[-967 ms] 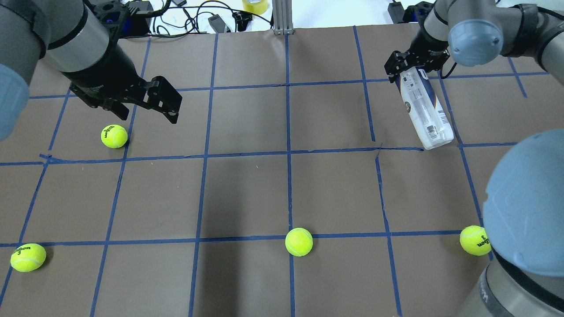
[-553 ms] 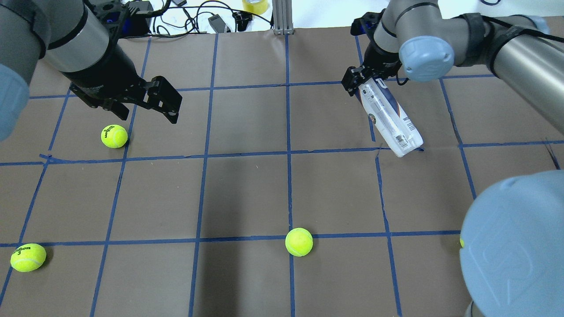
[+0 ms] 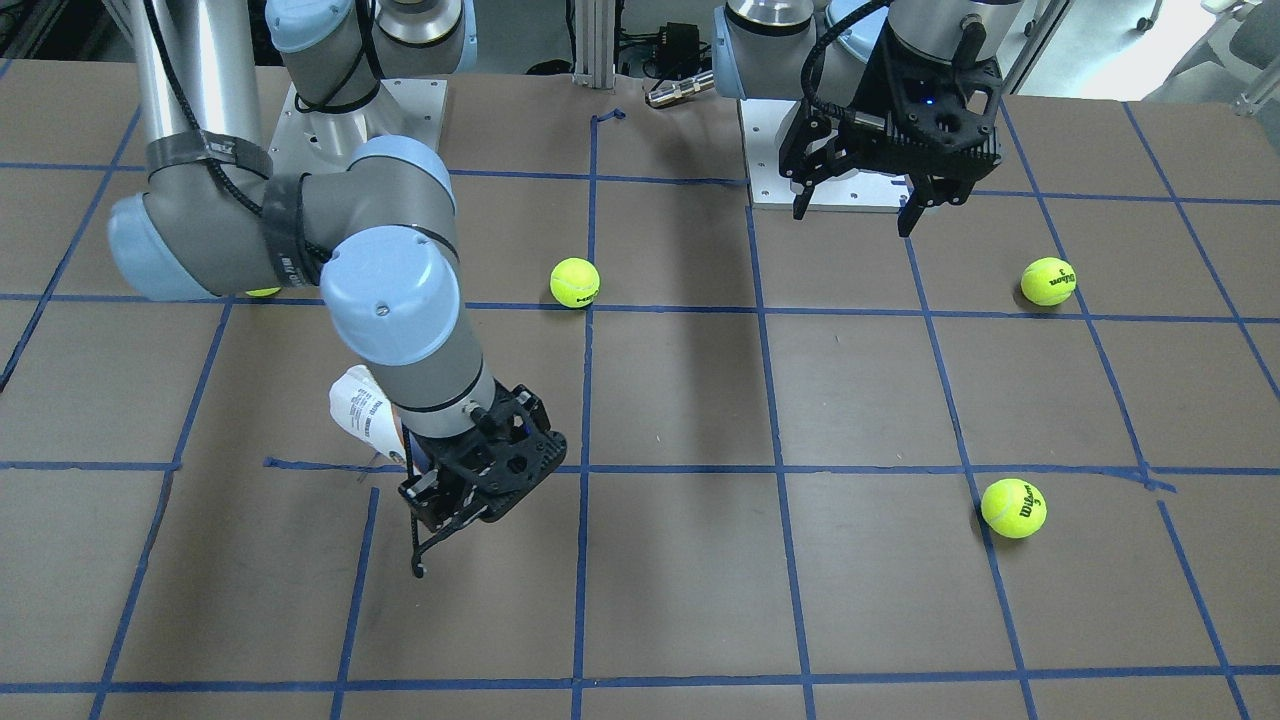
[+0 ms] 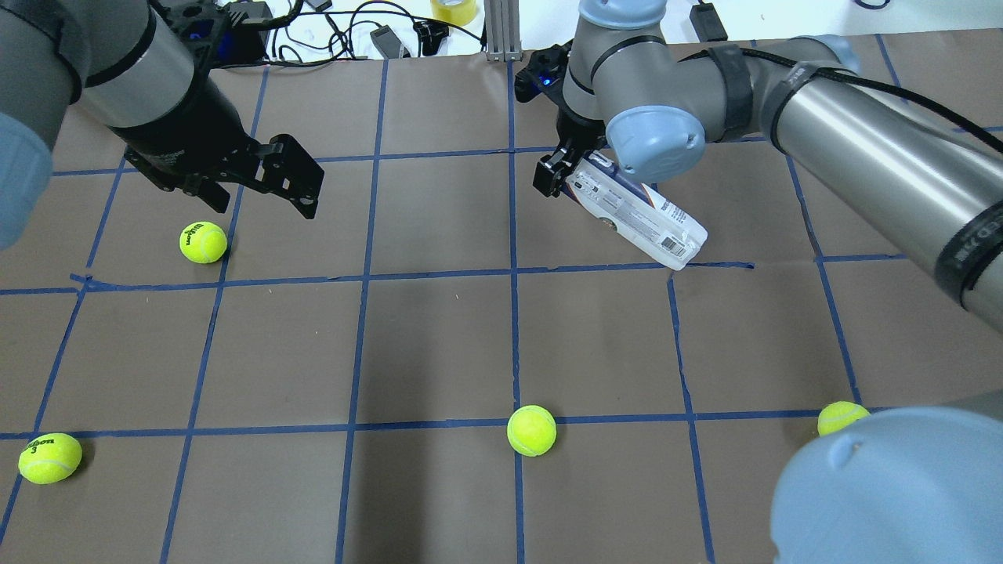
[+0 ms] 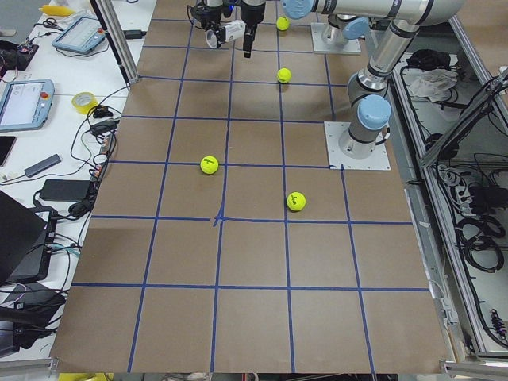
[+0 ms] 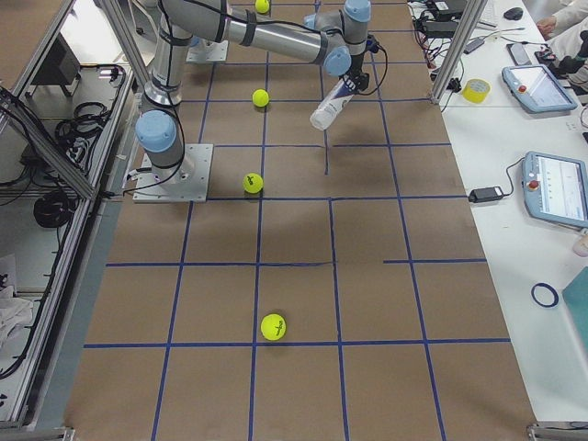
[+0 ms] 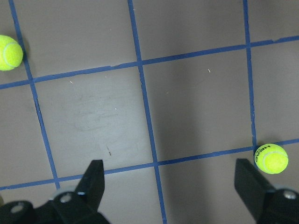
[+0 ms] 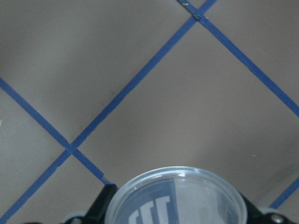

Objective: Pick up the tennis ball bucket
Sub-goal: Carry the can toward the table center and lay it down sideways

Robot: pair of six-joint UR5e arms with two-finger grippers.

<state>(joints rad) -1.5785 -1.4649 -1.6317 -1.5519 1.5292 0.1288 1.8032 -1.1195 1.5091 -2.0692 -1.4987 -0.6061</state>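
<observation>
Next, I set the tennis ball bucket, now hanging tilted above the brown table, flat over the blue tape crossing on the table (image 3: 577, 481) just beside my right gripper.
The tennis ball bucket (image 4: 636, 217) is a clear tube with a white and navy label. My right gripper (image 4: 566, 174) is shut on its top end. The bucket hangs tilted above the brown table, with its base toward the view's lower right. It also shows in the front-facing view (image 3: 360, 412), half hidden behind the right arm. In the right wrist view its round clear end (image 8: 176, 199) sits between the jaws. My left gripper (image 4: 307, 188) is open and empty, hovering over the far-left squares near a tennis ball (image 4: 203, 242).
Tennis balls lie on the table at the near left (image 4: 50, 457), the near middle (image 4: 531, 430) and the near right (image 4: 840, 417). Cables and a tape roll (image 4: 453, 9) lie beyond the far edge. A metal post (image 4: 501, 31) stands at the far middle.
My right arm has swung left across the table with the bucket, which is now more tilted. The left arm and the balls have not moved.
</observation>
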